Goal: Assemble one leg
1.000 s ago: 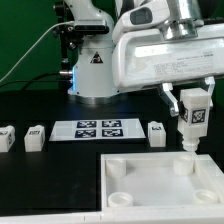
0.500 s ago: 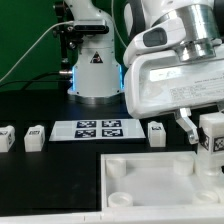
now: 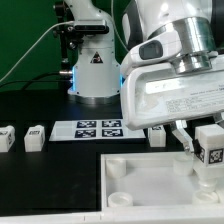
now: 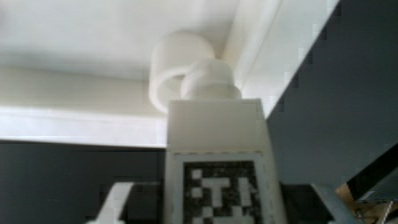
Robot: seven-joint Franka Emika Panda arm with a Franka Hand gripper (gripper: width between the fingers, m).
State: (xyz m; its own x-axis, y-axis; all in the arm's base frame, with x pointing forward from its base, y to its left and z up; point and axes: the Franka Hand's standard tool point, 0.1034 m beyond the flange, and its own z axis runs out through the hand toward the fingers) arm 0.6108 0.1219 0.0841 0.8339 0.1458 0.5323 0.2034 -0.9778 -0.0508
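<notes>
Next, my gripper releases the leg standing upright in the white tray's round corner socket (image 3: 207, 199) (image 4: 180, 74) just below the leg's tip. The leg is now held over the tray's corner.
My gripper (image 3: 207, 150) is shut on a leg (image 3: 209, 146), a small white blocky peg with a black-and-white tag. It holds the leg upright over the near right corner of the large white tray (image 3: 140, 168), on the exterior view's right. In the wrist view the leg (image 4: 217, 140) sits between my fingers (image 4: 121, 200). Its narrow tip points into a round corner socket (image 4: 175, 62) of the tray. I cannot tell whether the tip touches the socket. The gripper (image 4: 217, 205) covers the leg's upper sides.
Three more legs stand on the black table: two at the exterior view's left (image 3: 6, 138) (image 3: 35, 136) and one near the tray's far edge (image 3: 157, 133). The marker board (image 3: 97, 128) lies between them. The robot base (image 3: 93, 70) stands behind.
My gripper has carried the leg toward the exterior view's right and lower, from above the tray's far edge to its near right corner socket.
</notes>
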